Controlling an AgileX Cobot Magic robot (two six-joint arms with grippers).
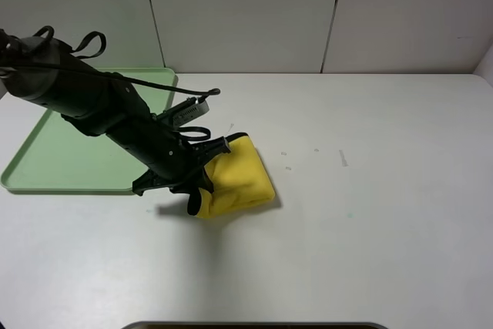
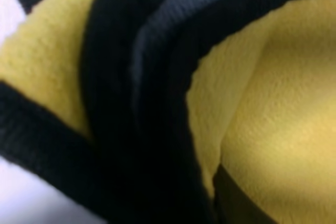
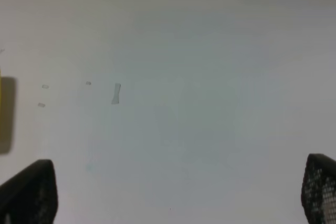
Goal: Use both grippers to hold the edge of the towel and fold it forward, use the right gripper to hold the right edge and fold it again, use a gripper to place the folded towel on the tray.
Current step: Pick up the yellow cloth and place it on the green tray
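My left gripper is going to put the folded yellow towel down on the front half of the pale-green tray point(image 1: 88, 146).
The folded yellow towel point(image 1: 243, 175) hangs from my left gripper a little above the white table, just right of the pale-green tray point(image 1: 69, 152). My left gripper point(image 1: 202, 179) reaches from over the tray and is shut on the towel's left edge. Its fingertips are hidden in the cloth. The left wrist view is filled with yellow plush point(image 2: 273, 103) and black edging pressed against the camera. My right gripper point(image 3: 173, 195) is open and empty above bare table, with only its two black fingertips point(image 3: 26, 192) showing. A sliver of the towel point(image 3: 5, 108) lies at the edge of that view. The right arm is out of the exterior view.
The tray lies at the table's back left against the white wall panels. Small scuff marks point(image 1: 343, 158) dot the tabletop right of the towel. A dark rounded edge point(image 1: 254, 326) shows at the table's front.
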